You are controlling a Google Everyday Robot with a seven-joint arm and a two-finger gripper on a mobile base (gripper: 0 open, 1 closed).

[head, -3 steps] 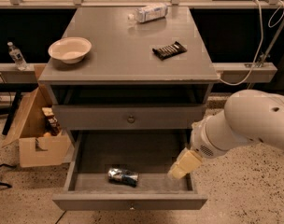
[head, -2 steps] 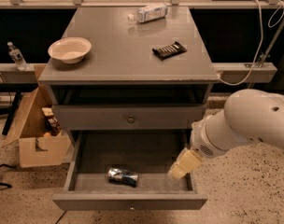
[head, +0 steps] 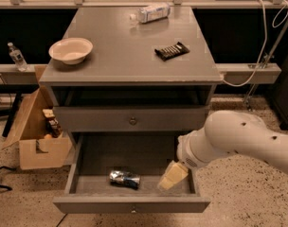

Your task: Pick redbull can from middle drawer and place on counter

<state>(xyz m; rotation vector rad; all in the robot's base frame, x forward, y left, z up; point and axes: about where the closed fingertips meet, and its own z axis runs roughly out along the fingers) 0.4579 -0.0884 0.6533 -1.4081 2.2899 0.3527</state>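
The redbull can in the open middle drawer is next for my gripper, which should close on the can's body (head: 130,181), toward the end nearer my arm.
The redbull can (head: 124,178) lies on its side in the open middle drawer (head: 92,186), near the front and a little left of centre. The drawer is pulled out from the bottom of the grey cabinet. My gripper (head: 172,175) hangs over the drawer's right part, to the right of the can and apart from it. My white arm (head: 238,141) comes in from the right. The counter (head: 130,56) is the cabinet's grey top.
On the counter are a white bowl (head: 70,49) at the left, a dark snack bar (head: 172,50) at the right and a plastic water bottle (head: 151,12) lying at the back. A shut drawer (head: 132,119) sits above the open one. A cardboard box (head: 37,134) stands on the floor at the left.
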